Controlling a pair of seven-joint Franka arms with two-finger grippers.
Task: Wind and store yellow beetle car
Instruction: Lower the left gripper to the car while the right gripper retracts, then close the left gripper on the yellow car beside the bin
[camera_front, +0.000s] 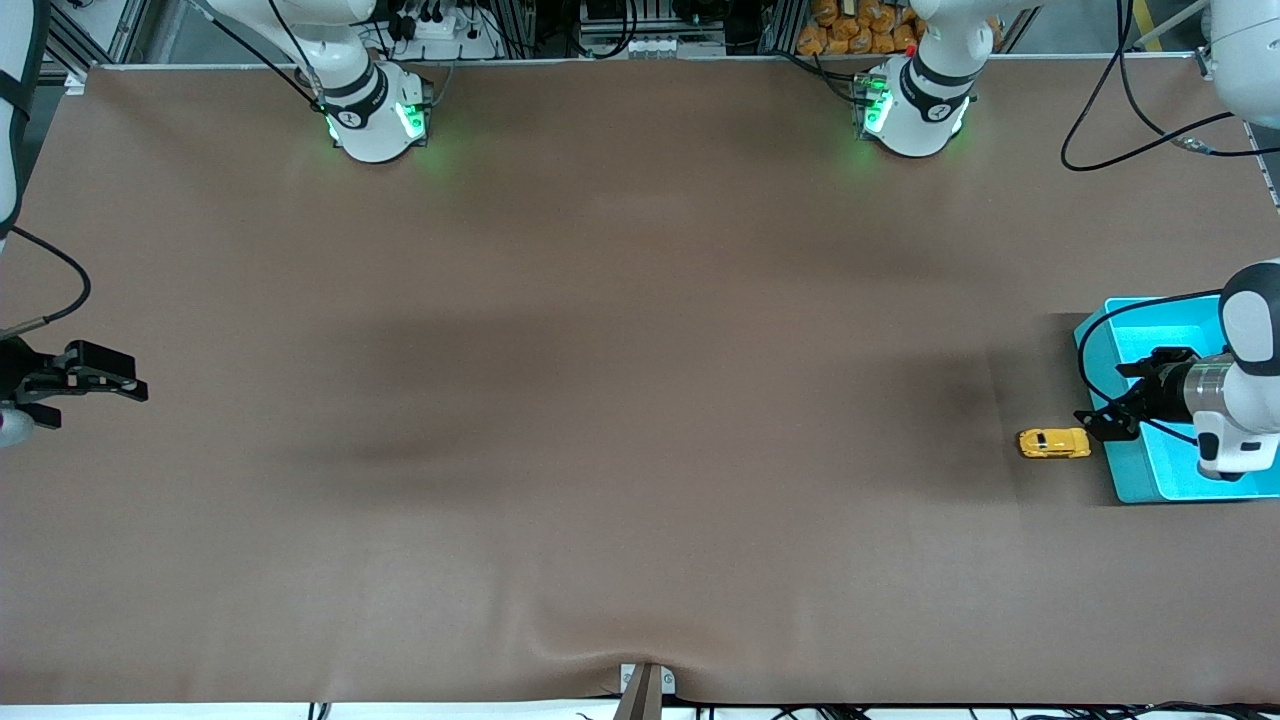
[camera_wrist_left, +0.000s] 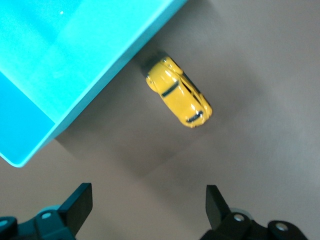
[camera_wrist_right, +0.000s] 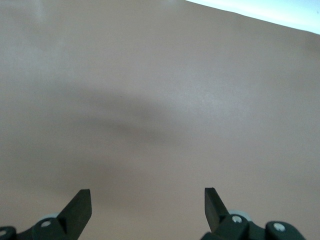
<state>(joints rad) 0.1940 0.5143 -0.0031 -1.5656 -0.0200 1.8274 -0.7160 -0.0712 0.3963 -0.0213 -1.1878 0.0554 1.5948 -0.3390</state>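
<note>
I will close my left gripper across the roof section (camera_front: 1053, 442) (camera_wrist_left: 182, 103) of the yellow beetle car, with its fingers on the car's sides just behind the windshield.
The yellow beetle car (camera_front: 1053, 442) (camera_wrist_left: 180, 100) stands on its wheels on the brown table, close beside the turquoise bin (camera_front: 1150, 475) (camera_wrist_left: 60, 65) on the side toward the right arm's end. My left gripper (camera_front: 1105, 396) (camera_wrist_left: 148, 205) hovers over the bin's edge next to the car, open, with nothing between its fingers (camera_wrist_left: 80, 202). My right gripper (camera_front: 135, 378) (camera_wrist_right: 147, 205) waits at the right arm's end of the table, open and empty over bare cloth.
The brown cloth (camera_front: 620, 400) covers the whole table, with a small wrinkle at the edge nearest the front camera. Black cables (camera_front: 1130, 310) hang over the bin from the left arm.
</note>
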